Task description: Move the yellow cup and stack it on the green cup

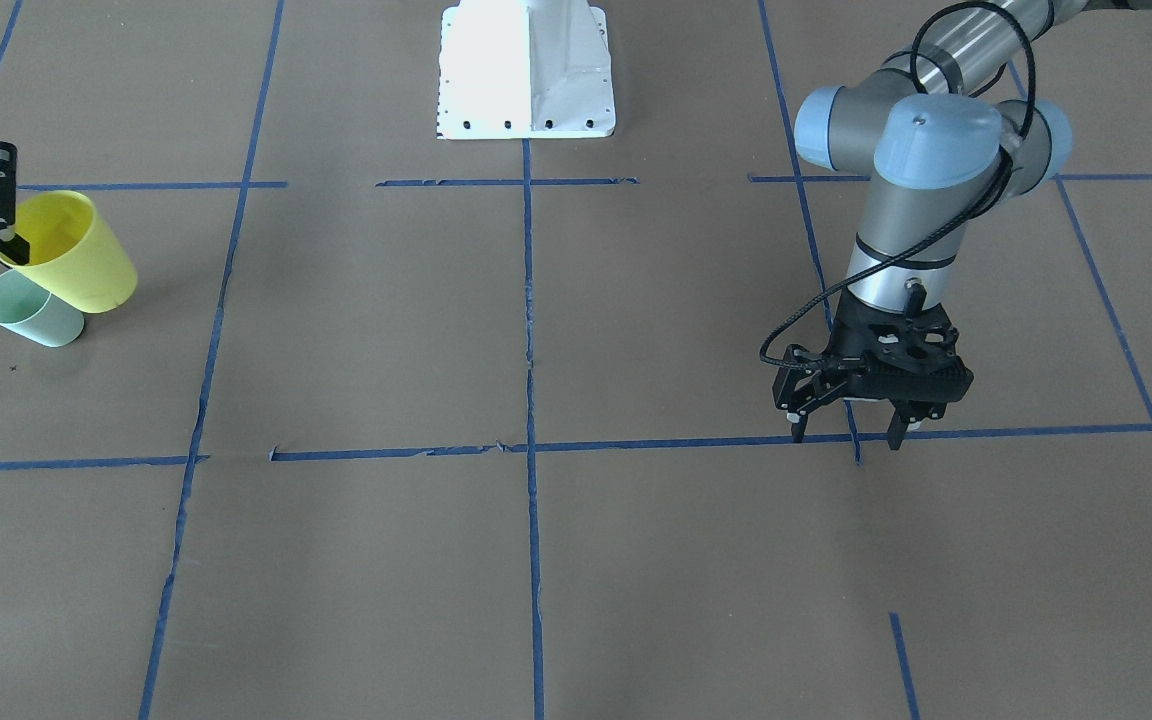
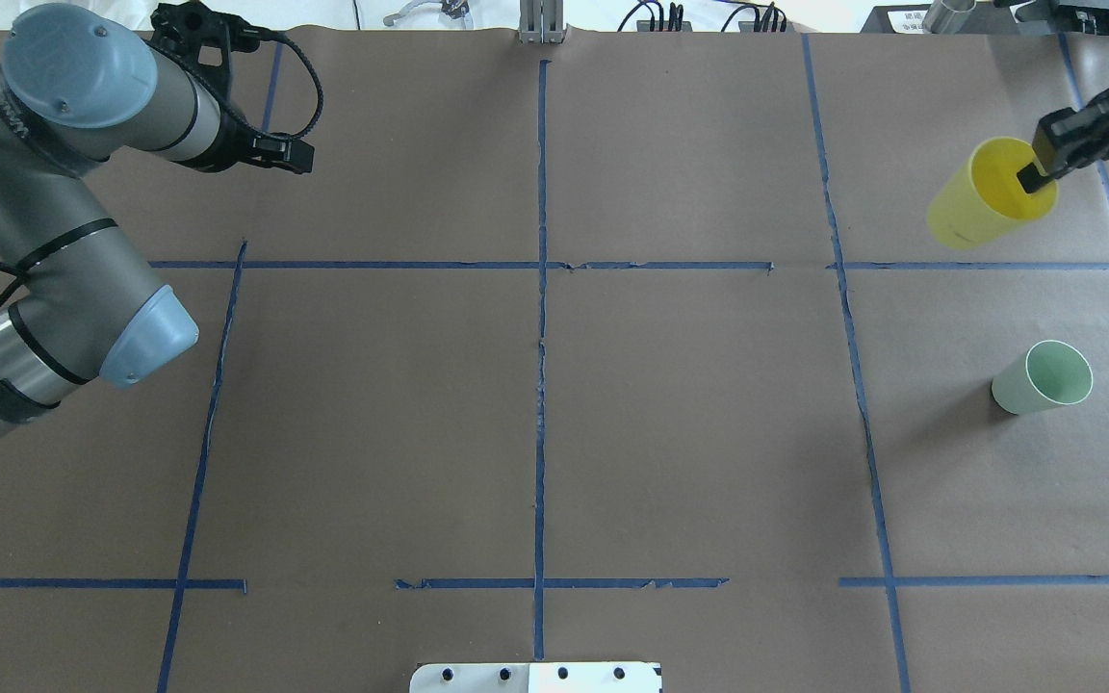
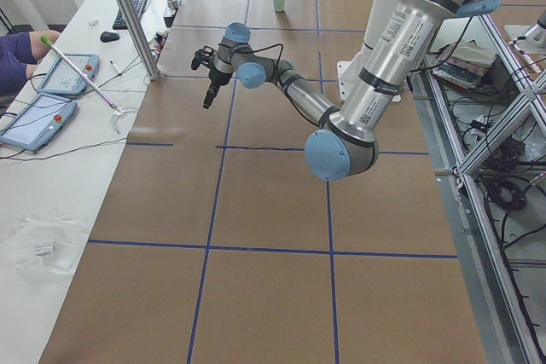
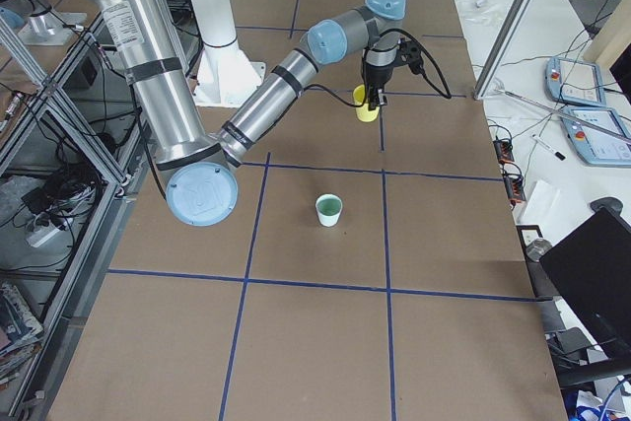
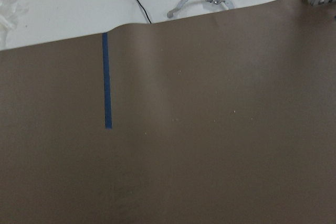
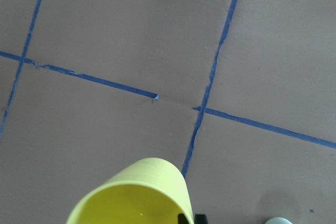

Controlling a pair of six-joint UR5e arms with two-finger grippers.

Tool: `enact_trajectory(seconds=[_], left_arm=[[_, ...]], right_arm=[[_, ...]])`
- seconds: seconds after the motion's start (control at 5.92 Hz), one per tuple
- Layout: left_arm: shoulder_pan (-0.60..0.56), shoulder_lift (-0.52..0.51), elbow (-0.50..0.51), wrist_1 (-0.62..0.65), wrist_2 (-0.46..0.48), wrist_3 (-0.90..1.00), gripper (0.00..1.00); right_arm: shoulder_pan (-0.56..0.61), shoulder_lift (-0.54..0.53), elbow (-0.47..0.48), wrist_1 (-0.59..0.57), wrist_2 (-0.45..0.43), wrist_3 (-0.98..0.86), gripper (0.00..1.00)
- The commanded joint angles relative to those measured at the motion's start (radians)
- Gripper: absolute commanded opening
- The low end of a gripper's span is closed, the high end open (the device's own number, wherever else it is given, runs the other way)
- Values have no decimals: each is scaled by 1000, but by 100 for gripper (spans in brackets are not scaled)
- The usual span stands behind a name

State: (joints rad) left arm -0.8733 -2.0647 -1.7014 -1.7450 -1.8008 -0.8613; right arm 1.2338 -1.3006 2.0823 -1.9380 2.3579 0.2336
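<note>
My right gripper should release the yellow cup, nested down inside the green cup's opening (image 1: pixel 16 298).
The yellow cup (image 1: pixel 71 255) hangs upright above the table, pinched at its rim by my right gripper (image 1: pixel 8 245), one finger inside and one outside. It also shows in the overhead view (image 2: pixel 988 202), the exterior right view (image 4: pixel 366 105) and the right wrist view (image 6: pixel 136 198). The green cup (image 2: pixel 1045 377) stands upright and empty on the brown table, nearer the robot than the yellow cup; it also shows in the front-facing view (image 1: pixel 31 310) and the exterior right view (image 4: pixel 328 210). My left gripper (image 1: pixel 846 430) is open and empty, pointing down over a blue tape line far from both cups.
The white robot base (image 1: pixel 526 70) stands at the table's middle edge. Blue tape lines (image 2: pixel 541 289) divide the brown table into squares. My left arm's elbow (image 2: pixel 141 337) reaches over the table's left part. A side table with tablets (image 3: pixel 60 83) lies beyond the far edge.
</note>
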Motion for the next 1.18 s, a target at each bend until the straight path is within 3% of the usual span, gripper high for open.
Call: enact_trajectory(seconds=[0.0, 0.34, 1.01], left_arm=[[-6, 34, -114, 192, -90, -100, 100], [-6, 34, -135, 193, -135, -114, 100], [-3, 34, -142, 191, -135, -116, 100]], right_arm=[[32, -241, 4, 156, 0, -91, 2], [30, -365, -104, 359, -11, -86, 1], [-22, -352, -166, 373, -11, -79, 1]])
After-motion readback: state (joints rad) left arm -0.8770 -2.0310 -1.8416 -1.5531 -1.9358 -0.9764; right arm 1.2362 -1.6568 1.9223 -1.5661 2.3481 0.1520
